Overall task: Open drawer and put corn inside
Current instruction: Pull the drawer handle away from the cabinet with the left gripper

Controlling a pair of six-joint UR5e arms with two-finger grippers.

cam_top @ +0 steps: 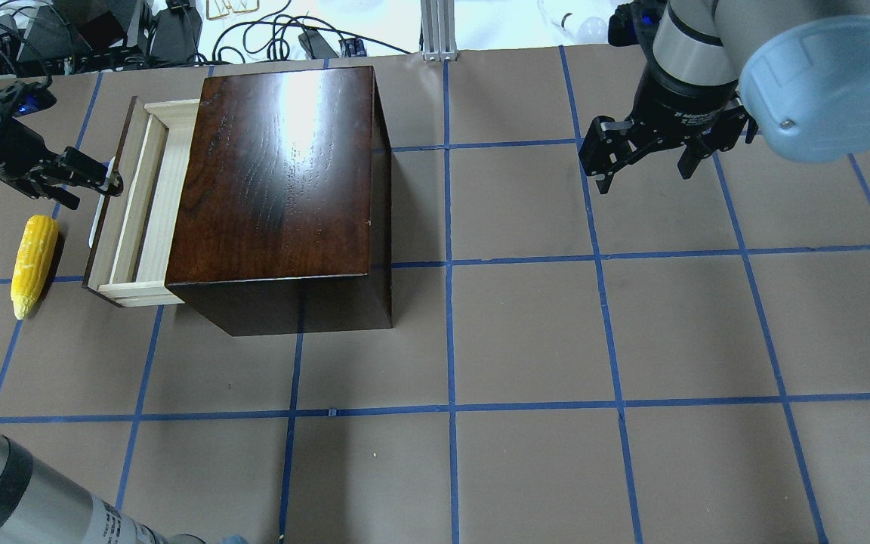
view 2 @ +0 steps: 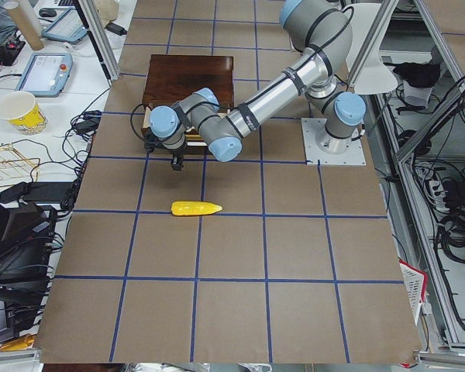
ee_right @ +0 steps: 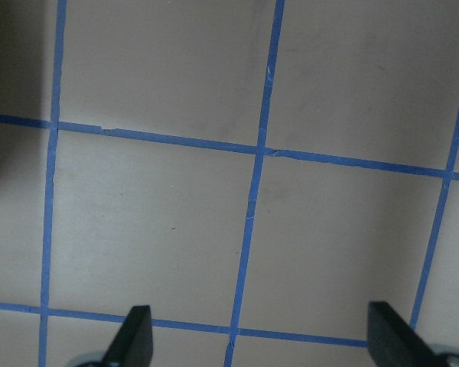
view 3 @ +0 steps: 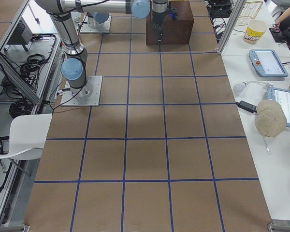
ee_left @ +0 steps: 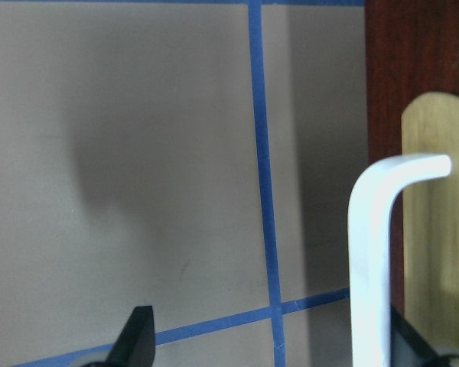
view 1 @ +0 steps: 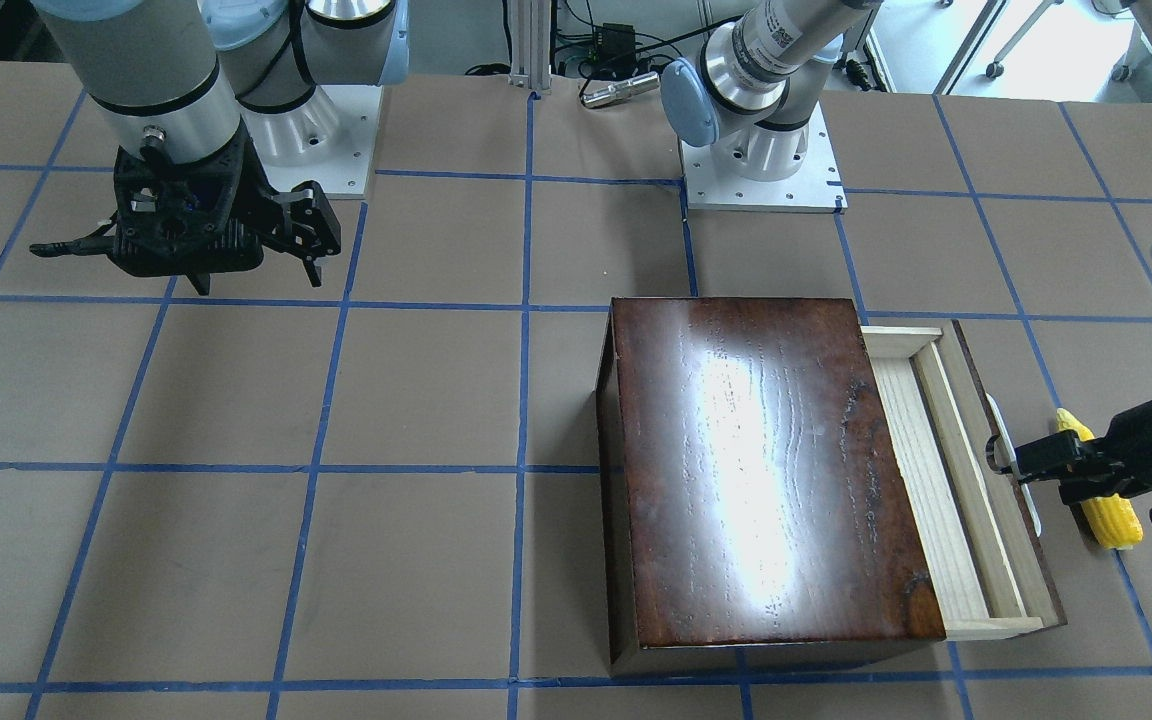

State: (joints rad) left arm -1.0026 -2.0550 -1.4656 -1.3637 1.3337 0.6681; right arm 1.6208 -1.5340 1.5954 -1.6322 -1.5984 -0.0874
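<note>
The drawer is already open, so the robot's left gripper needs to next leave the drawer's white handle and close around the middle of the yellow corn (view 1: 1103,505).
The dark reddish-brown box (cam_top: 284,174) stands on the table. Its pale wood drawer (cam_top: 140,204) is pulled partly out toward the robot's left. The white bar handle (ee_left: 367,260) is on the dark front panel. My left gripper (cam_top: 103,181) is open at the handle, which sits just inside one finger (ee_left: 409,340) in the left wrist view. The yellow corn (cam_top: 33,261) lies on the table just outside the drawer front, beside the left gripper (view 1: 1011,460). My right gripper (cam_top: 646,175) is open and empty above the table, far from the box.
Brown paper with blue tape grid lines (cam_top: 446,264) covers the table. The arm bases (view 1: 761,170) stand at the robot's edge. Cables and gear (cam_top: 178,30) lie beyond the far edge, behind the box.
</note>
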